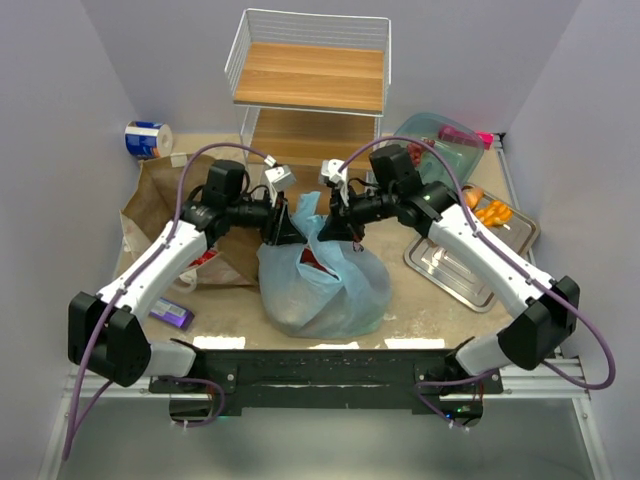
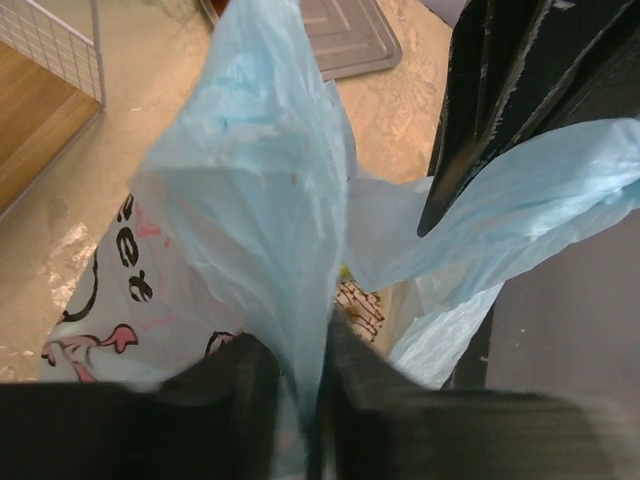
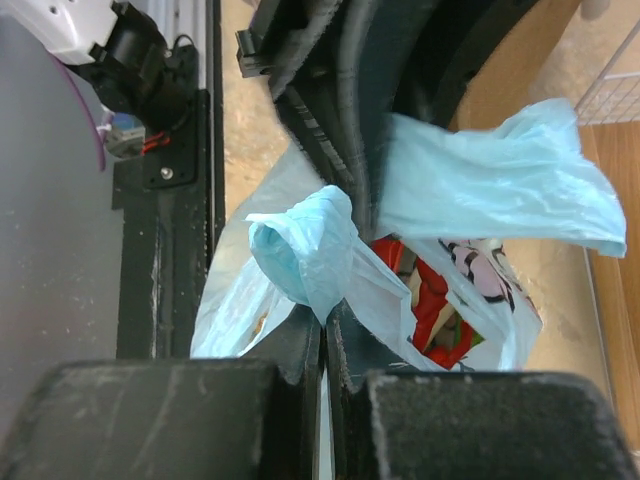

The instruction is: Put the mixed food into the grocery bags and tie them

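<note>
Each gripper has one bag handle, so both handles [image 1: 311,230] should be pinched by my left gripper where they cross, before my right gripper opens and takes a loose end.
The light-blue plastic bag [image 1: 325,285] stands full at the table's middle, and the brown paper bag [image 1: 160,200] lies to its left. My left gripper [image 1: 283,225] holds one bag handle [image 2: 250,200]; its jaws [image 2: 305,350] stand a narrow slit apart with the film pinched between them. Facing it, my right gripper [image 1: 335,222] is shut [image 3: 325,320] on the other bunched handle [image 3: 300,240]. Through the bag's mouth show a red food item [image 3: 430,300] and a striped bread [image 2: 360,308]. Orange breads [image 1: 492,211] lie on the far-right tray.
A metal tray [image 1: 455,270] lies to the right, a teal see-through dish [image 1: 440,140] behind it. A white wire shelf [image 1: 310,70] stands at the back. A blue-and-white roll [image 1: 148,138] sits back left, a purple bar [image 1: 172,315] front left.
</note>
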Controlling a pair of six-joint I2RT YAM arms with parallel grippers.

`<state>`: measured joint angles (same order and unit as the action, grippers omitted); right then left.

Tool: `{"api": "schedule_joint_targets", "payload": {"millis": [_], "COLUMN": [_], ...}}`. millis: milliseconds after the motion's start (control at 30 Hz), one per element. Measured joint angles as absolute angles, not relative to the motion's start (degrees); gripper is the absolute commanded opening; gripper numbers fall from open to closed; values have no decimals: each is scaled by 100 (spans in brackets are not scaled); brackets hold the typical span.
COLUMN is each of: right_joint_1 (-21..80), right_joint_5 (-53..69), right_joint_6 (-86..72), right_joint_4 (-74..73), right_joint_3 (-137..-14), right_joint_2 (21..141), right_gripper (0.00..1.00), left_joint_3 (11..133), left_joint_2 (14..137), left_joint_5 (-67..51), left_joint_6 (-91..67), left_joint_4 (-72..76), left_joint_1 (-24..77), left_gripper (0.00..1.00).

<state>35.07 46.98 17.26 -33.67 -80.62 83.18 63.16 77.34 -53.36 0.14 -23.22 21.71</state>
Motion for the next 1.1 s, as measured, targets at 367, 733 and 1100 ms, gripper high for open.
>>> {"api": "schedule_joint_targets", "payload": {"millis": [367, 733, 1100], "right_joint_1": [3677, 3944, 4060], "right_joint_5": [4239, 3957, 3841], "right_joint_6": [1876, 1984, 2093], "right_joint_4": [-4040, -4377, -4512], "right_joint_3": [-8661, -9011, -9076], "right_joint_2": [8698, 9032, 9076], "right_gripper": [0, 0, 0], "left_joint_3": [6355, 6497, 6532], "left_joint_2": [7240, 6890, 7070], "left_joint_5": [-4762, -4952, -5122], "left_joint_6": [257, 266, 161], "left_joint_4": [-2637, -2576, -2053], "left_joint_1": [2169, 2169, 2169], "left_gripper": [83, 83, 66]}}
